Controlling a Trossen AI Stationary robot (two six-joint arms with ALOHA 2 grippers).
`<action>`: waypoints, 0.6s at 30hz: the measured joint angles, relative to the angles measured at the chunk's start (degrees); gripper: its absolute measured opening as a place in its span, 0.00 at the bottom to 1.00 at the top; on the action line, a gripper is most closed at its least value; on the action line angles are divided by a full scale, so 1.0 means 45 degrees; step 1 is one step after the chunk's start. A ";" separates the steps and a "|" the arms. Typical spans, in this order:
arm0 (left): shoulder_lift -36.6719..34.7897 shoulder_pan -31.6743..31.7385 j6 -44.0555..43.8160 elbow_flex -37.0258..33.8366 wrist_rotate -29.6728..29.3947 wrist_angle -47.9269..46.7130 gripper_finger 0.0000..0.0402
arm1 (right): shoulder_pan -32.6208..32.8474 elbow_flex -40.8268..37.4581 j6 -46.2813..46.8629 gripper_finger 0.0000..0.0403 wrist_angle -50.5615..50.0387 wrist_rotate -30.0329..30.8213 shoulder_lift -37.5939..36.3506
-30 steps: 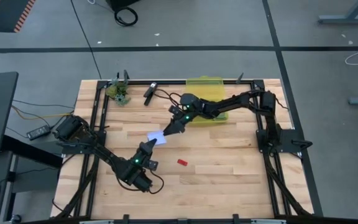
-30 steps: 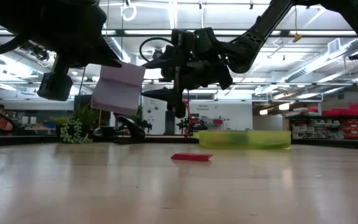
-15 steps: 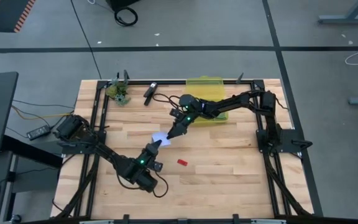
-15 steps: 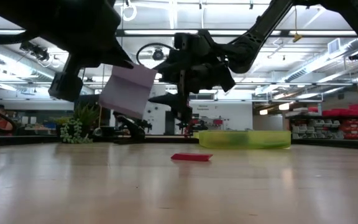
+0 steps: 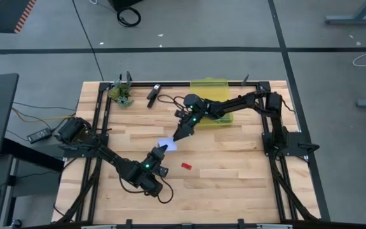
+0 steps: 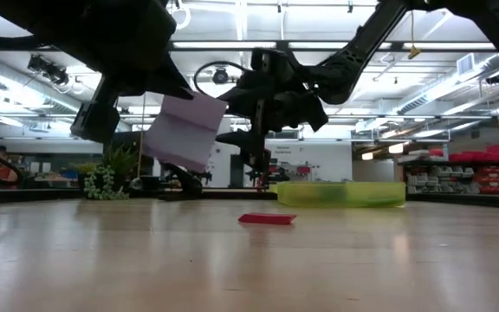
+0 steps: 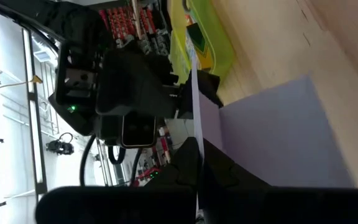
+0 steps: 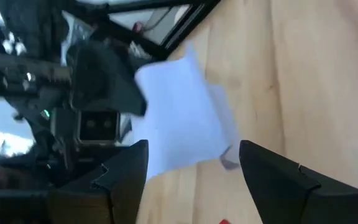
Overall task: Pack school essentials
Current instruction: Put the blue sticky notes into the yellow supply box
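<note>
Next, my left gripper releases the light-blue square pad at the fingertips of my right gripper (image 5: 175, 137) (image 7: 212, 93), over the wood.
The light-blue square pad (image 5: 168, 144) (image 6: 184, 132) is in the air over the table's middle, held by my left gripper (image 5: 159, 151). My right gripper (image 5: 182, 134) (image 8: 194, 180) is open just to the pad's right, its fingers facing the pad (image 8: 179, 121); no touch shows. The tiny red piece (image 5: 185, 166) (image 6: 267, 218) lies flat on the wood near them. The yellow-green box (image 5: 212, 102) (image 6: 340, 192) sits at the far edge under the right arm. Scissors, pencils and pen do not show clearly. My left gripper holds the pad by one edge (image 7: 211, 127), pinched between its two fingers, which come slanting up from the table's near left. The pad is lifted clear of the table and tilted, its flat face (image 7: 278, 137) spreading out beyond the fingertips.
A black clip-like object (image 5: 152, 95) and a small green clump (image 5: 122, 95) lie near the far left edge. A dark metal frame (image 5: 97, 114) runs along the table's sides. Bare wood lies near and right of the red piece (image 5: 234, 172).
My left gripper has carried the pad a little toward the table's right, and the pad has tipped slightly more. My right gripper has shifted right along with it, staying close beside the pad with its fingers apart.
</note>
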 joint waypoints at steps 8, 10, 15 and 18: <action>0.0000 0.0308 0.0585 0.0000 0.0005 0.0452 0.01 | -0.0194 0.0000 -0.0727 0.64 -0.0323 0.0660 0.0000; 0.0000 0.0411 0.0957 0.0000 0.0072 0.0839 0.01 | -0.0094 0.0000 -0.0874 0.64 -0.0312 0.0655 0.0000; 0.0000 0.0648 0.1900 0.0000 0.0523 0.1674 0.01 | 0.0150 0.0000 -0.0988 0.64 -0.0308 0.0475 0.0000; 0.0000 0.0735 0.2276 0.0000 0.0583 0.1997 0.01 | 0.0367 0.0000 -0.0972 0.64 -0.0312 -0.0039 0.0000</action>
